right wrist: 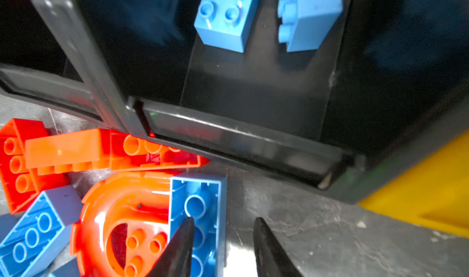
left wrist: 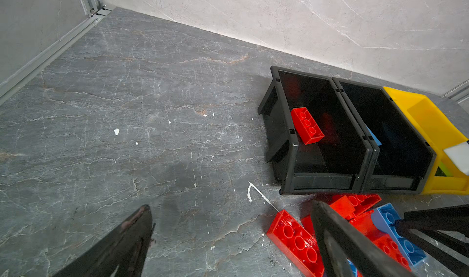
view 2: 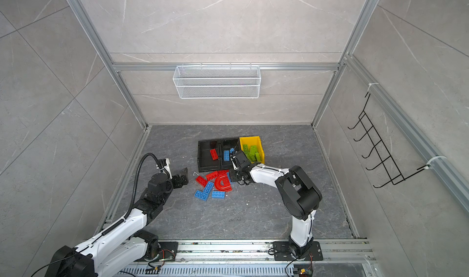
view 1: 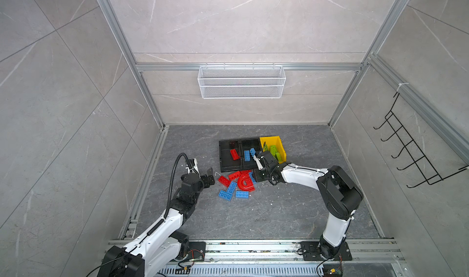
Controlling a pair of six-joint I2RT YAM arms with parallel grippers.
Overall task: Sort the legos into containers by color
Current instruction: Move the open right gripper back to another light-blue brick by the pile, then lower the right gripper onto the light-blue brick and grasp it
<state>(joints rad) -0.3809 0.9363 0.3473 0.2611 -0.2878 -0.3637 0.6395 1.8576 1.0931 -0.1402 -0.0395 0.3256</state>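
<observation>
I should use my right gripper to pull the upturned blue brick clear by its free long side (right wrist: 222,216), as it sits tight against the red arch, and then grip its full width.
Loose legos lie in a pile in front of the containers: a red arch (view 1: 245,184), red bricks (view 1: 224,180) and blue bricks (view 1: 224,195). The left black bin (view 1: 220,156) holds a red brick (left wrist: 307,124), the middle black bin (right wrist: 241,136) two blue bricks (right wrist: 223,17), and the yellow bin (view 1: 271,139) green bricks (view 1: 274,150). My right gripper (right wrist: 223,222) is low at the pile's right end. Its fingers straddle one long wall of an upturned blue brick (right wrist: 203,204), with a gap still showing. My left gripper (left wrist: 232,207) hangs wide open and empty over bare floor left of the pile.
A white wire basket (view 1: 241,81) hangs on the back wall and a black hook rack (view 1: 411,151) on the right wall. The three bins stand side by side, touching. Aluminium rails (view 1: 253,247) run along the front edge by the arm bases.
</observation>
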